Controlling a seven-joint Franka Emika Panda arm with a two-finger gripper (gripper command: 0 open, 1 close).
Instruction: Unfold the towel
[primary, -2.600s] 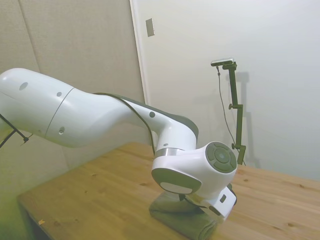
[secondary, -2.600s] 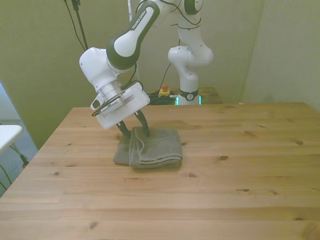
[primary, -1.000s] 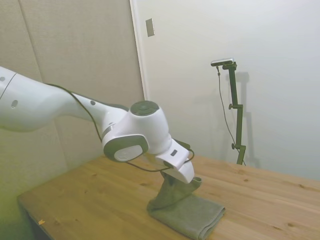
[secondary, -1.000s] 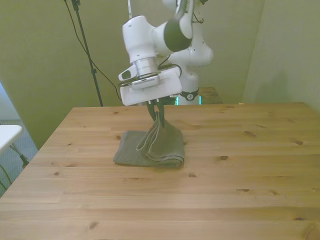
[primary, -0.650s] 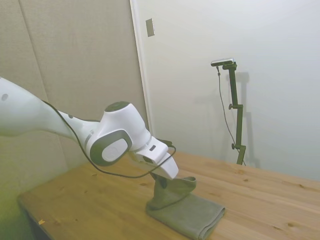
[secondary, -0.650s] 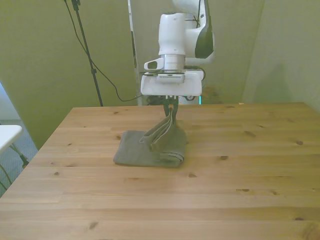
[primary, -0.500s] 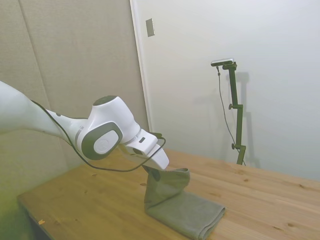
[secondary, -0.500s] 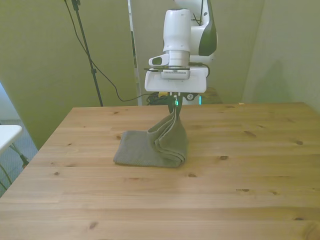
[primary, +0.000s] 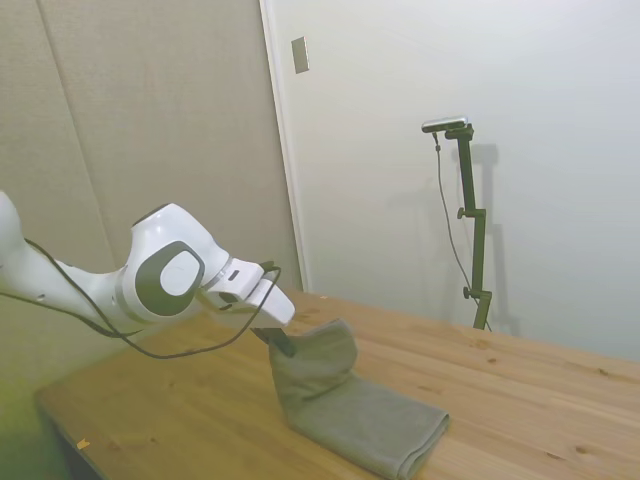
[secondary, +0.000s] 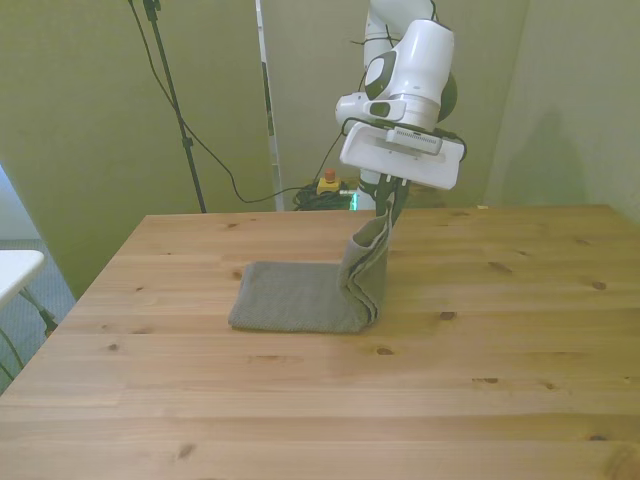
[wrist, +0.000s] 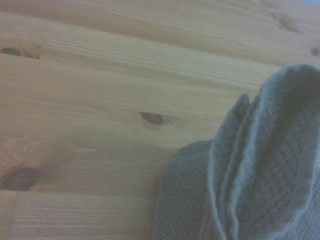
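The towel's flap will be released on the bare wood (primary: 260, 372) beside the towel's end nearest my arm.
The grey-green terry towel (secondary: 300, 297) lies on the wooden table (secondary: 320, 400), its bottom layer flat. Its top layer stands up as a flap (secondary: 368, 262) at the end toward the front view's right. My gripper (secondary: 388, 209) is shut on the top edge of that flap, above the towel's fold. In the side view the gripper (primary: 283, 343) pinches the raised flap (primary: 318, 362) while the rest of the towel (primary: 375, 430) stays on the table. The wrist view shows the bunched towel edges (wrist: 250, 170) close up over the wood.
Bare table planks (secondary: 500, 300) stretch to the front view's right of the towel and toward the near edge. A thin black stand (secondary: 172, 100) and cables hang behind the far edge. A white surface (secondary: 15, 268) shows at the far left.
The gripper, holding the towel's top layer, has swung across toward the front view's right. The flap has lifted off the lower layer and now stands upright at the fold.
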